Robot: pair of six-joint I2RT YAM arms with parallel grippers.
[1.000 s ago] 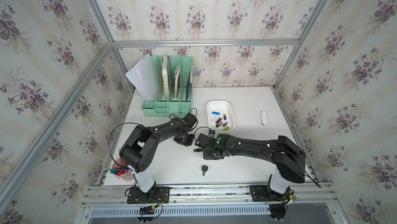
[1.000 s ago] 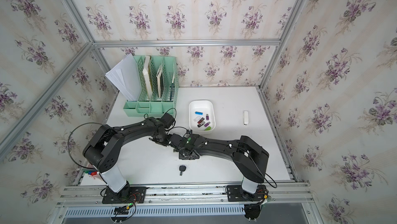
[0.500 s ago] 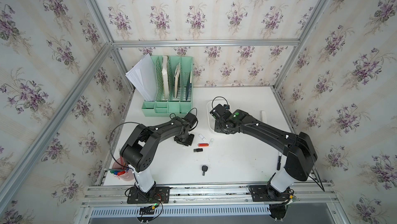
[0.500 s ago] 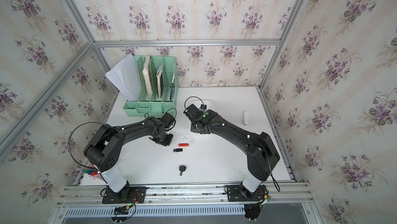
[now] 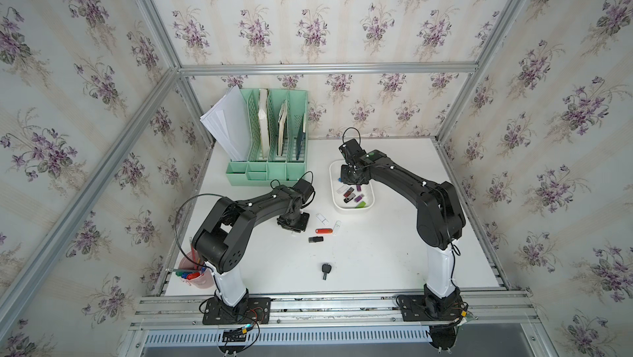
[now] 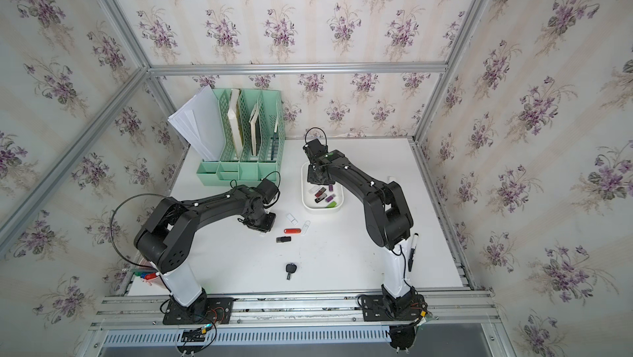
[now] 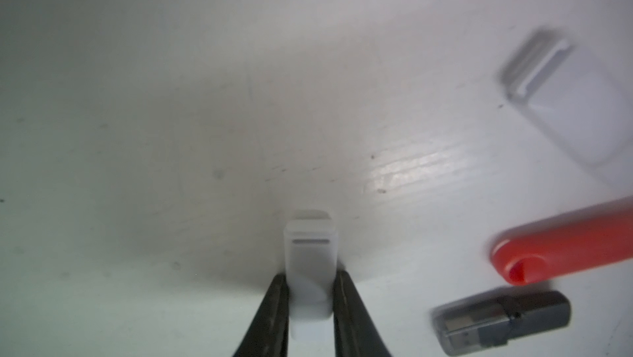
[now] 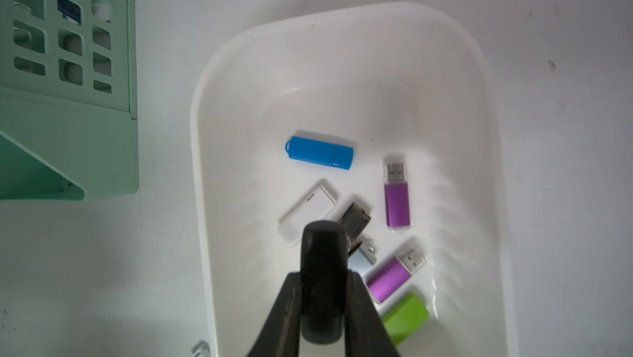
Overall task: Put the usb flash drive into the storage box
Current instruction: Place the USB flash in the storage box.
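Note:
My right gripper is going to put the black usb flash drive down for me, beside the blue flash drive in the storage box (image 5: 355,178) (image 8: 381,138).
The white storage box (image 5: 352,208) (image 8: 342,16) sits right of centre in both top views, with several flash drives inside, among them a blue one (image 8: 320,153). Just above its far end hangs my right gripper (image 5: 346,179) (image 8: 322,273), shut on a black usb flash drive (image 8: 322,252). My left gripper (image 5: 291,227) (image 7: 310,280) is down at the table, shut on a white flash drive (image 7: 310,252) that lies flat. Beside it lie loose drives: red (image 5: 323,231) (image 7: 561,245), black (image 5: 315,239) (image 7: 503,321) and white (image 5: 321,217).
A mint-green file organizer (image 5: 270,139) with papers stands at the back left. A black key (image 5: 326,269) lies near the front. A pink cup of markers (image 5: 191,269) sits at the front left corner. A marker pen (image 6: 412,249) lies by the right arm.
My right arm has swung from the middle of the table back to over the storage box, carrying the black drive. The left arm has stayed where it was.

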